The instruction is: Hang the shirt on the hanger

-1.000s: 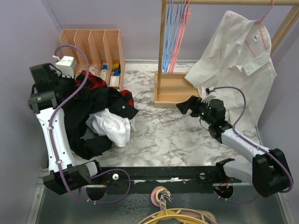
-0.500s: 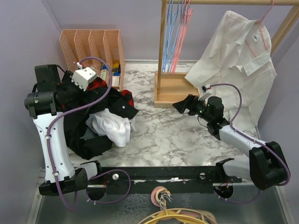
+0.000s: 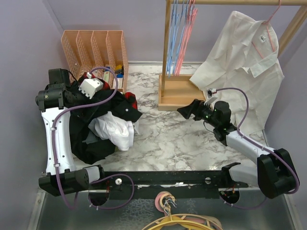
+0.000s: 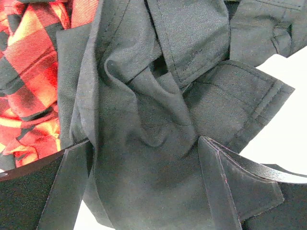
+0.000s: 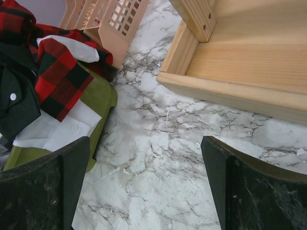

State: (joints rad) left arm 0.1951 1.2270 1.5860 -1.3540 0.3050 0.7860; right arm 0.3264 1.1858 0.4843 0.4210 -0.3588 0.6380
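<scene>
The robot's left gripper will close on the back fold of the black shirt [image 3: 114, 98], next to the red plaid garment and near the peach file organizer.
The black shirt [image 3: 91, 132] lies crumpled in a pile of clothes at the left of the table. It fills the left wrist view [image 4: 158, 110], and a buttoned part shows in the right wrist view [image 5: 14, 98]. My left gripper [image 3: 109, 97] is over the pile with its jaws wide open [image 4: 144, 187], and black fabric lies between the fingers. My right gripper [image 3: 186, 109] is open and empty [image 5: 144, 182] over bare marble, near the wooden rack base. Thin pink-red wire hangers [image 3: 188, 33] hang on the rack rail among blue ones.
A white shirt [image 3: 244, 62] hangs on a pink hanger at the right. The wooden rack base [image 3: 177, 93] and its post [image 3: 166, 43] stand at the back centre. A peach file organizer [image 3: 93, 45] is at the back left. A red plaid garment [image 5: 57, 76] and a white garment [image 3: 115, 129] lie in the pile.
My left arm has swung from the far left edge rightwards over the clothes pile and lowered onto the black shirt. My right gripper has shifted slightly left.
</scene>
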